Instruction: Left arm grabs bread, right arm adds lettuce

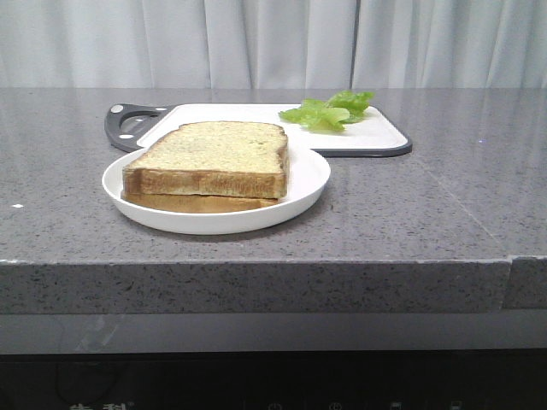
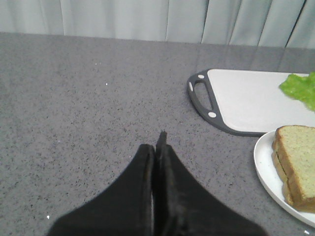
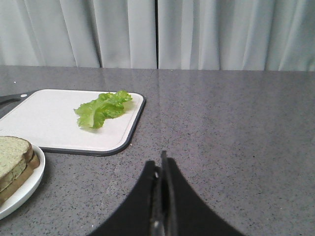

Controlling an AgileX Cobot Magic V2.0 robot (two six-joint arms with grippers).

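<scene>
My left gripper needs to close on the thick bread's side edge (image 1: 162, 145) (image 2: 280, 150) facing the cutting board's dark handle. The thinner slice will stay on the plate.
The thick bread (image 1: 218, 154) lies on top of a thinner slice (image 1: 197, 203) on a white plate (image 1: 308, 184); it also shows in the left wrist view (image 2: 300, 162) and the right wrist view (image 3: 12, 157). The green lettuce (image 1: 329, 111) lies on the white cutting board (image 1: 256, 115), also in the left wrist view (image 2: 301, 88) and the right wrist view (image 3: 101, 108). My left gripper (image 2: 157, 145) is shut and empty over bare counter, left of the plate. My right gripper (image 3: 160, 164) is shut and empty over bare counter, right of the board. Neither gripper shows in the front view.
The grey speckled counter (image 1: 444, 213) ends in a front edge close to the plate. The board's dark handle (image 1: 128, 124) sticks out to the left behind the plate. A pale curtain (image 1: 273, 43) hangs behind the counter.
</scene>
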